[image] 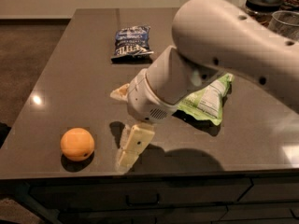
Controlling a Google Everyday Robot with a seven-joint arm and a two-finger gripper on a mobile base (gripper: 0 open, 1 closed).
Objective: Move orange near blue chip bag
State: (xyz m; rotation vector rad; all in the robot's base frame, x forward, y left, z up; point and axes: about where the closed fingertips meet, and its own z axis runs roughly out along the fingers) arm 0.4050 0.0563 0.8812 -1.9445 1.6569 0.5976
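Observation:
The robot's gripper will next go to the orange and close around the orange's middle (pixel 77 143), because the orange must move near the blue chip bag.
The orange (pixel 77 143) sits on the dark table near its front left edge. The blue chip bag (pixel 132 42) lies flat at the far middle of the table, well apart from the orange. My gripper (pixel 120 126) hangs low over the table just right of the orange, not touching it. It is open and empty: one cream finger (pixel 134 144) points down toward the front edge, the other (pixel 119 92) shows behind it. The big arm hides the table's middle.
A light green bag with a white nutrition label (pixel 208 99) lies right of the gripper, partly under the arm. A dark-lidded jar (pixel 263 3) and a clear glass (pixel 286 24) stand at the far right. The table's front edge (pixel 140 174) is close below the gripper.

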